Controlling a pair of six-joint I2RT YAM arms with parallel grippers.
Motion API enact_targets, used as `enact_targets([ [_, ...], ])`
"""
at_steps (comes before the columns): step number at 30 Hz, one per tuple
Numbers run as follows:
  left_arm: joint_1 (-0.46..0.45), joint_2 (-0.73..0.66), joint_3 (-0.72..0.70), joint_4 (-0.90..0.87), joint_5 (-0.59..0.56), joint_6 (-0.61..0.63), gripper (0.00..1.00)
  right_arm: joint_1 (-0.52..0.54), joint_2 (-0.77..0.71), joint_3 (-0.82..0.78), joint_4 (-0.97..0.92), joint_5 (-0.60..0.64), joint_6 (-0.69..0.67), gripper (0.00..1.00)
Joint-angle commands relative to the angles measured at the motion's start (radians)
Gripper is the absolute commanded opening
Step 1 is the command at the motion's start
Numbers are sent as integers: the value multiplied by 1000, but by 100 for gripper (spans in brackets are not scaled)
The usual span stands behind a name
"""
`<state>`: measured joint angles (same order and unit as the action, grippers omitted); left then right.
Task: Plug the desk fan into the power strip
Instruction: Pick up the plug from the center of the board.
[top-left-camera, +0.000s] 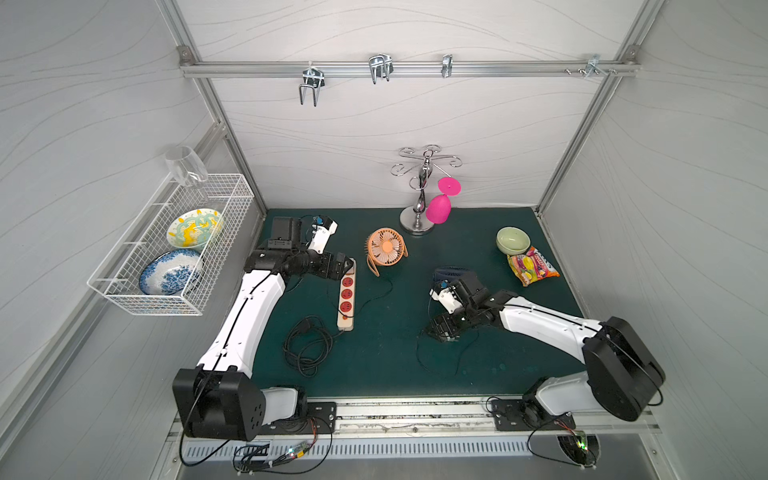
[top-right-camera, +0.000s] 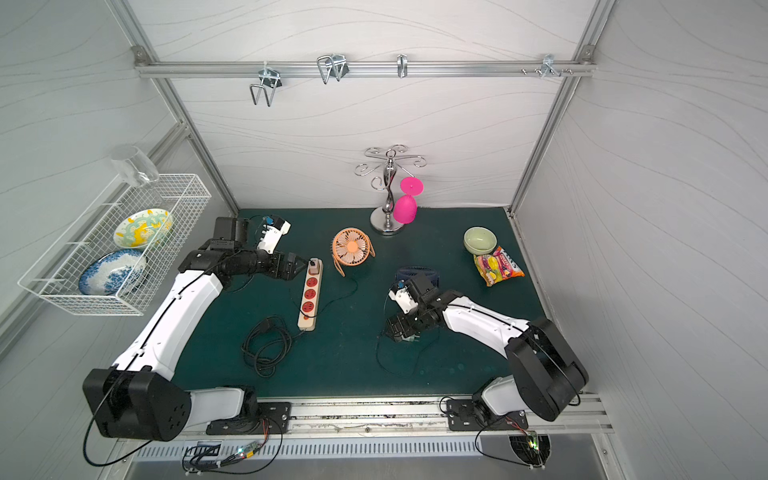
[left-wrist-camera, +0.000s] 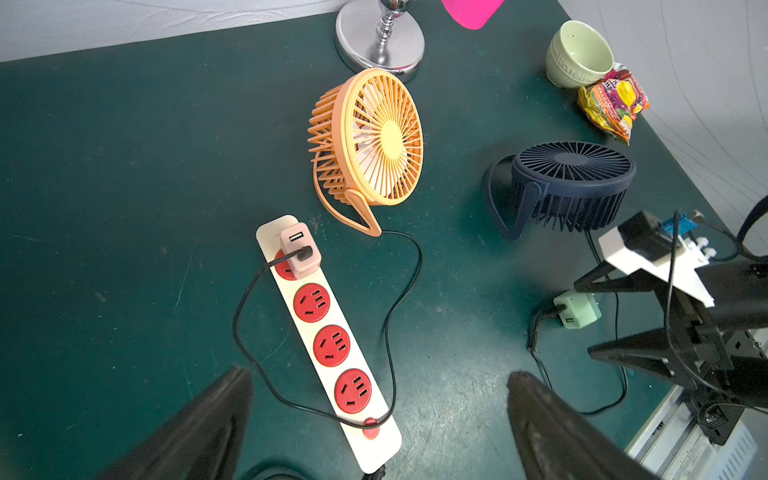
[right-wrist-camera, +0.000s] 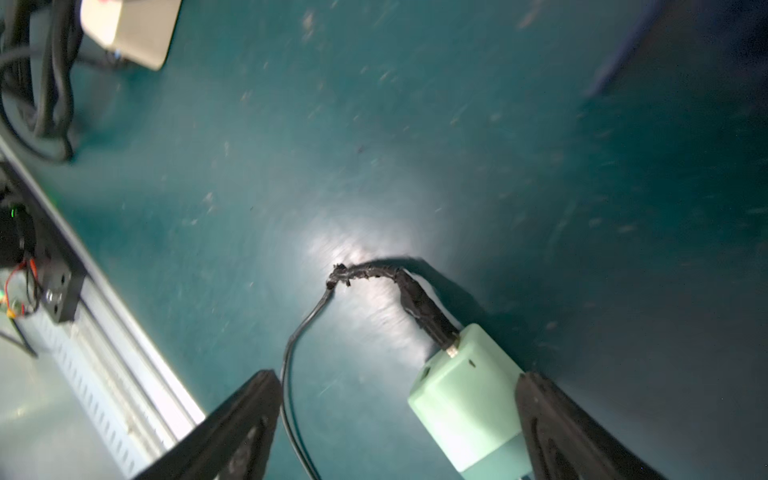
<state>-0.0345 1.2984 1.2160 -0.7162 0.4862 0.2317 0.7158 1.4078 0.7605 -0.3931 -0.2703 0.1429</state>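
The left gripper of mine will take the mint green plug adapter (left-wrist-camera: 577, 309) over from my right gripper by closing on its sides.
The cream power strip (top-left-camera: 347, 297) (top-right-camera: 309, 297) (left-wrist-camera: 332, 345) lies left of centre on the green mat. A pink adapter (left-wrist-camera: 300, 255) sits in its far socket, corded to the orange fan (top-left-camera: 386, 247) (left-wrist-camera: 374, 141). My left gripper (top-left-camera: 341, 267) (left-wrist-camera: 380, 376) hovers open over the strip's far end, holding nothing. A dark blue fan (left-wrist-camera: 573, 178) (top-left-camera: 451, 272) lies behind my right arm. Its mint green plug adapter (right-wrist-camera: 469, 399) (left-wrist-camera: 575, 309) rests on the mat between the open jaws of my right gripper (right-wrist-camera: 399, 376) (top-left-camera: 438, 332), close against one finger.
The strip's coiled black cord (top-left-camera: 307, 345) lies near the front. A chrome glass stand (top-left-camera: 419, 220) with a pink glass (top-left-camera: 438, 210) is at the back. A green bowl (top-left-camera: 513, 240) and snack bag (top-left-camera: 534, 266) sit at right. A wire basket (top-left-camera: 124, 286) with plates hangs left.
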Motion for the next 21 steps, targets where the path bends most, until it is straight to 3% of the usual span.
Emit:
enact_targets([
  [1, 7, 6, 39, 27, 5, 7, 100, 40, -19, 38, -95, -23, 12, 92],
  [5, 6, 5, 39, 31, 10, 4, 100, 66, -47, 65, -146, 74, -13, 93],
  [9, 5, 1, 39, 27, 6, 8, 100, 69, -51, 131, -214, 148, -232, 93],
  [14, 8, -7, 35, 27, 6, 10, 100, 64, -74, 190, -305, 70, -593, 94],
  [21, 9, -11, 22, 32, 17, 0, 100, 37, -59, 150, -370, -4, -808, 93],
])
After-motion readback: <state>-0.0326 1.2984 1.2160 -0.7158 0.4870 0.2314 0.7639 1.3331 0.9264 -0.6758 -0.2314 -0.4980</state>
